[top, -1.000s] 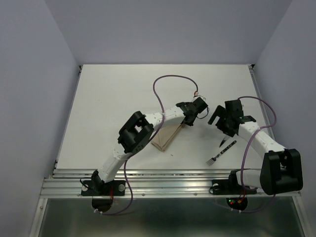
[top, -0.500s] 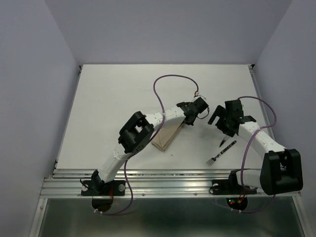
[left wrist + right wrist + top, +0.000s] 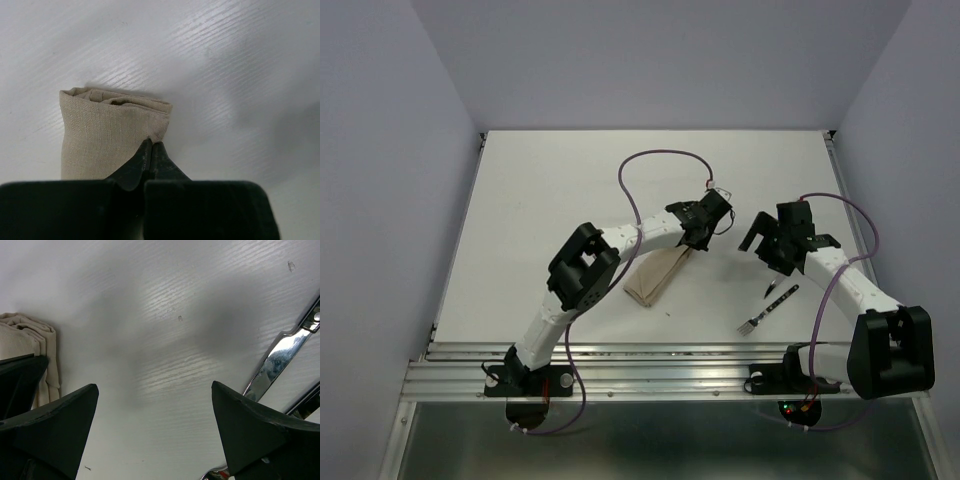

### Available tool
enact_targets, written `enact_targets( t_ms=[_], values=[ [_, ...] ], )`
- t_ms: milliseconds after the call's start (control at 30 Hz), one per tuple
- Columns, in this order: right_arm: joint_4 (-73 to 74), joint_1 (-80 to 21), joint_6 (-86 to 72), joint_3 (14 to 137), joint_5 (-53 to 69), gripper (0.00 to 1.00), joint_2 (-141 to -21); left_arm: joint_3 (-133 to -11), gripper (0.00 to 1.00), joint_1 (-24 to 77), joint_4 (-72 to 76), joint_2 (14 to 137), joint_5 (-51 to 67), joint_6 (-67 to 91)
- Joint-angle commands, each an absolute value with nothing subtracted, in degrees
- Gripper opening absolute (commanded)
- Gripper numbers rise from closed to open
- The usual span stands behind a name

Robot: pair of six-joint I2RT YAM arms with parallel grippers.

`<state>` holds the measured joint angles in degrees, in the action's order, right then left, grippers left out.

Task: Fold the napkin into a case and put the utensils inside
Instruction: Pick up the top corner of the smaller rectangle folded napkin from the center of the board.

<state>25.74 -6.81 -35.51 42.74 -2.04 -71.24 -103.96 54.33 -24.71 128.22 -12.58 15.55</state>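
Note:
My left gripper already has the napkin's corner pinched between its fingers, so next I should keep it closed, lift the upper layers (image 3: 154, 128) a little off the rest and bring my right gripper in beside it.
The beige napkin (image 3: 655, 278) lies folded into a narrow case near the table's middle, its layered open end (image 3: 117, 100) facing away in the left wrist view. My left gripper (image 3: 693, 244) (image 3: 151, 143) is shut on the cloth at that end's right corner, where the fabric puckers between the tips. To the right, my right gripper (image 3: 768, 256) (image 3: 154, 387) hovers open over bare table, with the napkin (image 3: 30, 340) at its left. The silver knife (image 3: 773, 287) (image 3: 276, 359) and the dark-handled fork (image 3: 765, 312) lie just right of it.
The white table (image 3: 560, 200) ends in a metal rail (image 3: 650, 365) at the near side, where both arm bases stand. Purple cables loop above each arm. Grey walls close in the left, right and far sides.
My left gripper's jaws have shut on the napkin's corner, and the left arm has shifted slightly up and left. The right arm has barely moved.

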Motion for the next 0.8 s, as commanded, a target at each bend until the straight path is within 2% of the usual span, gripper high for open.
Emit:
enact_targets(
  t_ms=[0,233,633,767],
  values=[
    [25.66,-6.5,-34.54,45.18,-0.53,1.0,-69.7,-101.26,0.0,53.0,-21.28,121.74,-9.24,16.7],
    [24.7,-6.5,-34.01,45.26,3.25,1.0,-70.57,-97.56,0.0,51.42,-18.29,119.71,-4.75,18.19],
    [24.17,-6.5,-34.19,44.47,3.25,1.0,-70.58,-99.23,0.0,50.98,-18.54,121.38,-2.46,18.02],
    [23.91,-6.5,-34.19,44.38,3.25,1.0,-70.75,-99.49,0.04,50.98,-18.63,121.73,-2.2,17.93]
  ],
)
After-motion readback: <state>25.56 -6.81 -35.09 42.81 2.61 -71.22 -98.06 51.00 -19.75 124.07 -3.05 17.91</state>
